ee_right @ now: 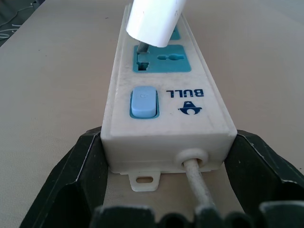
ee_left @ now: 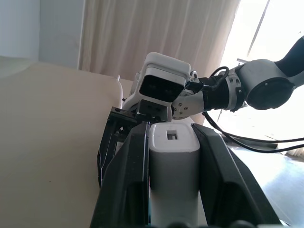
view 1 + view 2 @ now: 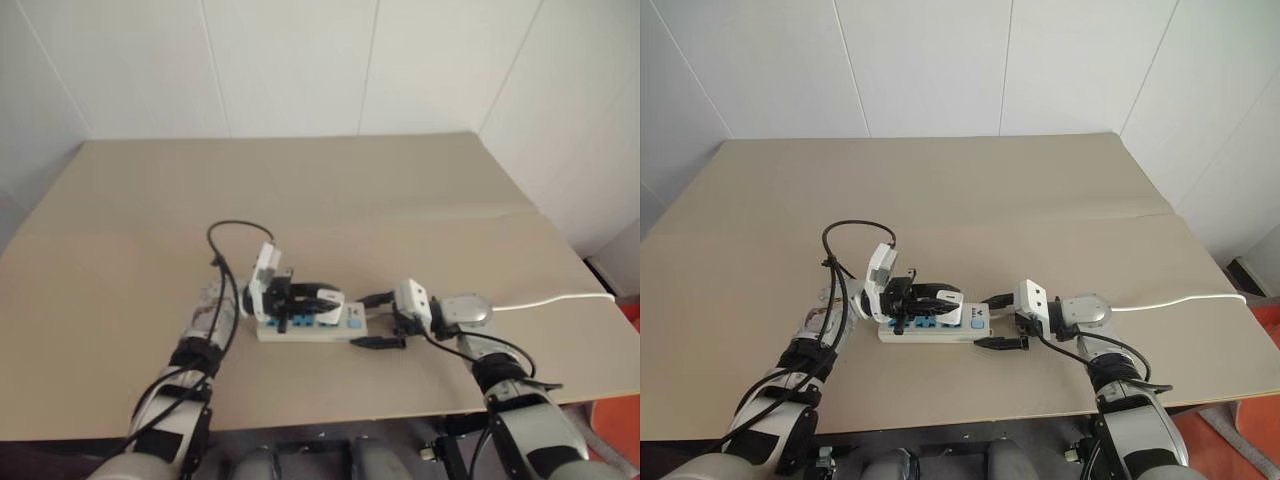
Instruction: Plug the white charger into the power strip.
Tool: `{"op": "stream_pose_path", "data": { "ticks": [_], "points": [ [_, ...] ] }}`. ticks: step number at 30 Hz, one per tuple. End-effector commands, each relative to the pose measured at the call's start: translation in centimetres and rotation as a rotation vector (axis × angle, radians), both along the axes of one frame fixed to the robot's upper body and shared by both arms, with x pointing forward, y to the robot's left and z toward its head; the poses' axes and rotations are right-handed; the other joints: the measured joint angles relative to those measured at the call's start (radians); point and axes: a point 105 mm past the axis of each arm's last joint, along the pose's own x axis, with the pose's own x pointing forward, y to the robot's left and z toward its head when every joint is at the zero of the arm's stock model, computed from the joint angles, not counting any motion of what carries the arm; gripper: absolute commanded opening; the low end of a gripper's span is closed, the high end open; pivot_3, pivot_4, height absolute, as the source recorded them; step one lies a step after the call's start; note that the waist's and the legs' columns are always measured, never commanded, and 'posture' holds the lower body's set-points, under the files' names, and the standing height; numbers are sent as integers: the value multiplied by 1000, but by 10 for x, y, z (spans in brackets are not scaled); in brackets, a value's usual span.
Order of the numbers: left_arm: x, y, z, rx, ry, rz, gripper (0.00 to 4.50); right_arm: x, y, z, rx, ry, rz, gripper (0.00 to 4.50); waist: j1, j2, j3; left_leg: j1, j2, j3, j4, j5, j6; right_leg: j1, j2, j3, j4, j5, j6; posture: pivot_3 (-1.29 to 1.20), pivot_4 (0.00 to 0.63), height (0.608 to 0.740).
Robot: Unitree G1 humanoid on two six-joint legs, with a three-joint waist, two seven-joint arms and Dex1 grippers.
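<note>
The white charger, now held just above the strip, will be let go by my left gripper in the power strip's blue socket (image 3: 329, 318) nearest the switch.
The power strip (image 3: 300, 333) lies near the table's front edge, its blue switch (image 1: 143, 101) toward my right arm. My left gripper (image 3: 322, 300) is shut on the white charger (image 2: 173, 156) and holds it just above the strip. In the right wrist view the charger (image 1: 154, 19) hangs tilted over the blue socket (image 1: 161, 61) nearest the switch, with a metal prong at that socket's slot. My right gripper (image 1: 168, 137) clamps the strip's cord end, one black finger (image 1: 85, 161) against each side.
The strip's thin white cord (image 3: 560, 298) runs right across the beige table (image 3: 320, 190) toward its edge. A black cable loop (image 3: 235, 230) rises from my left wrist. White walls stand behind and to the right, and the front table edge is close below the strip.
</note>
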Motion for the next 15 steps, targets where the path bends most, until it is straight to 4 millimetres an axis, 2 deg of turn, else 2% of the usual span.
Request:
{"op": "stream_pose_path", "data": {
  "ticks": [1, 15],
  "points": [
    [0, -2, 5, -1, -46, -30, 1029, -16, 5, -31, -77, 104, 33, 3434, 0, 0, 0, 0, 0, 0, 0, 0, 0, 0, 0, 0, 0, 0, 0, 0, 150, 740],
    [-3, -2, -10, 3, -59, -5, 1029, -17, 7, -30, -63, 105, 33, 3434, 0, 0, 0, 0, 0, 0, 0, 0, 0, 0, 0, 0, 0, 0, 0, 0, 150, 740]
  ]
}}
